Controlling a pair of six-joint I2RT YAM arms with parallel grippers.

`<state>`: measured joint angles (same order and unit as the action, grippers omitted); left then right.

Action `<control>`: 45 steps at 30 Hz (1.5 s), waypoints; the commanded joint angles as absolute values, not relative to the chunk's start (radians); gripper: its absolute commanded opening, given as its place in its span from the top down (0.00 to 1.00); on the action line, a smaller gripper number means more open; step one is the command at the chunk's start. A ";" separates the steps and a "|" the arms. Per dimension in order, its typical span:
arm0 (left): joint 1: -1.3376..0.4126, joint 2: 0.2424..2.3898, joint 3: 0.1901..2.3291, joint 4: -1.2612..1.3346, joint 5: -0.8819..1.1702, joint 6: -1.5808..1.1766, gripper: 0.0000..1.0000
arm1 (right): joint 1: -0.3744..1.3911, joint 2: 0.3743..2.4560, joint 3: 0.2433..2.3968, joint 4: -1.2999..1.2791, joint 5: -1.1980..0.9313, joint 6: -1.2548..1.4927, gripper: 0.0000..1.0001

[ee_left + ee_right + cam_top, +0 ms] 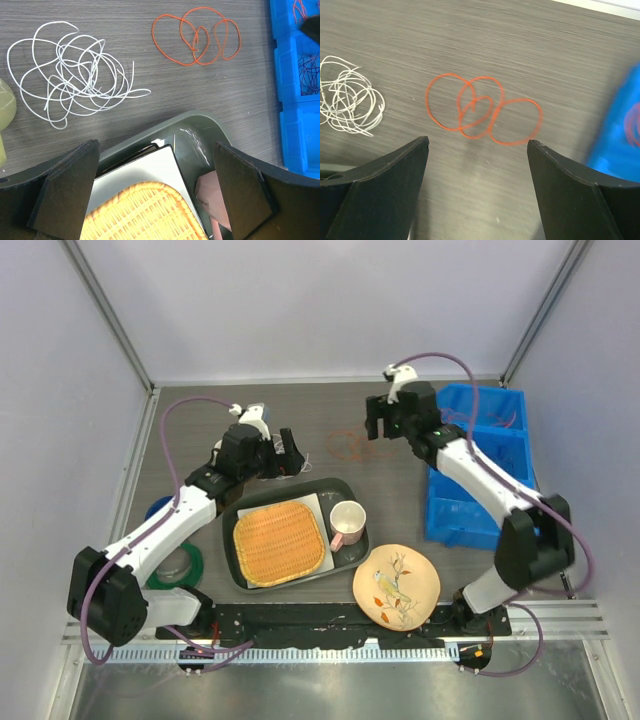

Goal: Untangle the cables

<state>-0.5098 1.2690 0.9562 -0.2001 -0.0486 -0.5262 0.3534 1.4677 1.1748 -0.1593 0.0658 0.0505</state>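
Observation:
Next, my right gripper grabs the crossing of the red-orange cable (367, 449) (495, 118), where the loop closest to the blue bin meets the middle loop.
The cables lie apart on the grey table. A white cable (75, 75) sits in a loose tangled bunch and also shows in the right wrist view (350, 97). A red-orange cable (197, 40) lies in several overlapping loops to its right, also in the right wrist view (480, 110) and faintly in the top view (350, 445). Purple-blue wires (310, 75) lie in the blue bin. My left gripper (155, 195) (290, 455) is open and empty, over the tray's far corner, short of the white bunch. My right gripper (477, 145) (380, 425) is open and empty, just short of the red-orange loops.
A dark green tray (232, 570) holds a woven yellow mat (280, 542) and a pink mug (347, 522). A bird-patterned plate (396, 585) lies at the front. A blue compartment bin (480, 465) stands at the right. Green (180, 565) and blue (158, 508) tape rings lie at the left.

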 commanded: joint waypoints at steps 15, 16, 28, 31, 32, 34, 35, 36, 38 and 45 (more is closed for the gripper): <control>-0.505 1.273 0.966 -0.175 -0.075 -0.517 0.00 | 0.383 2.170 1.735 -0.463 0.173 0.150 0.18; -0.503 1.278 0.969 -0.178 -0.075 -0.518 0.00 | 0.383 2.190 1.739 -0.471 0.172 0.159 0.19; -0.505 1.264 0.966 -0.181 -0.078 -0.520 0.00 | 0.393 2.143 1.698 -0.460 0.176 0.255 0.99; -0.506 1.256 0.963 -0.179 -0.078 -0.523 0.00 | 0.399 2.044 1.664 -0.414 0.170 0.236 0.99; -0.505 1.255 0.962 -0.178 -0.077 -0.525 0.00 | 0.397 2.017 1.649 -0.382 0.173 0.233 0.99; -0.505 1.250 0.959 -0.178 -0.077 -0.526 0.00 | 0.399 1.933 1.641 -0.342 0.195 0.212 0.99; -0.506 1.247 0.959 -0.178 -0.077 -0.528 0.00 | 0.399 1.909 1.640 -0.331 0.213 0.204 0.99; -0.506 1.244 0.957 -0.179 -0.077 -0.528 0.00 | 0.399 1.854 1.643 -0.324 0.263 0.183 0.99; -0.506 1.243 0.956 -0.176 -0.075 -0.528 0.00 | 0.397 1.804 1.651 -0.292 0.331 0.160 0.99; -0.506 1.246 0.954 -0.175 -0.067 -0.532 0.00 | 0.313 1.707 1.706 -0.275 0.543 0.090 0.99</control>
